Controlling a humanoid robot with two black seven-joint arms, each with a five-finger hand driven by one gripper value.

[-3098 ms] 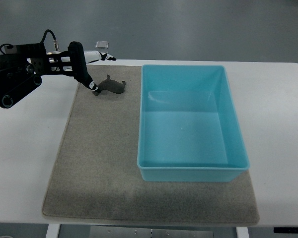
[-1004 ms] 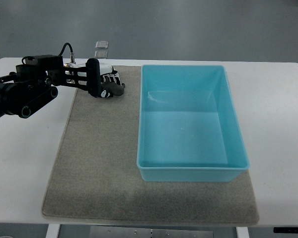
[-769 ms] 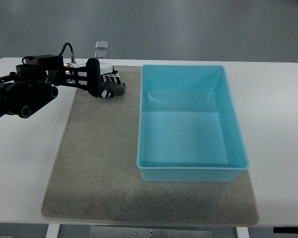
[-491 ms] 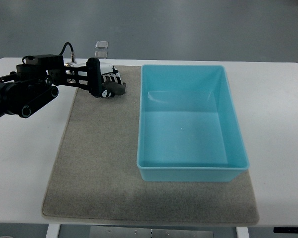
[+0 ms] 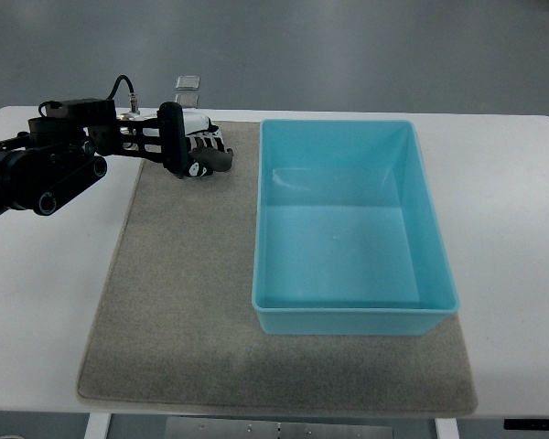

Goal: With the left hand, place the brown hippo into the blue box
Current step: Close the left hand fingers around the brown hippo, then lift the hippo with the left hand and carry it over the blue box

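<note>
My left gripper is to handle the brown hippo. It will put the hippo down near the middle of the blue box's bottom (image 5: 315,220).
The dark grey hippo (image 5: 214,158) shows only partly, at the far end of the grey mat, just left of the blue box (image 5: 349,228). My left hand (image 5: 195,153) has its fingers curled around the hippo, with the black thumb in front and the white fingers behind. The black left arm (image 5: 50,165) comes in from the left edge. The blue box stands open on the right half of the mat with nothing inside.
A grey mat (image 5: 183,293) covers the middle of the white table (image 5: 512,229). A small clear square object (image 5: 188,82) lies on the floor beyond the table's far edge.
The left hand moved right from beside the hippo and closed its fingers on it. In the last second hand and hippo have shifted very slightly upward.
</note>
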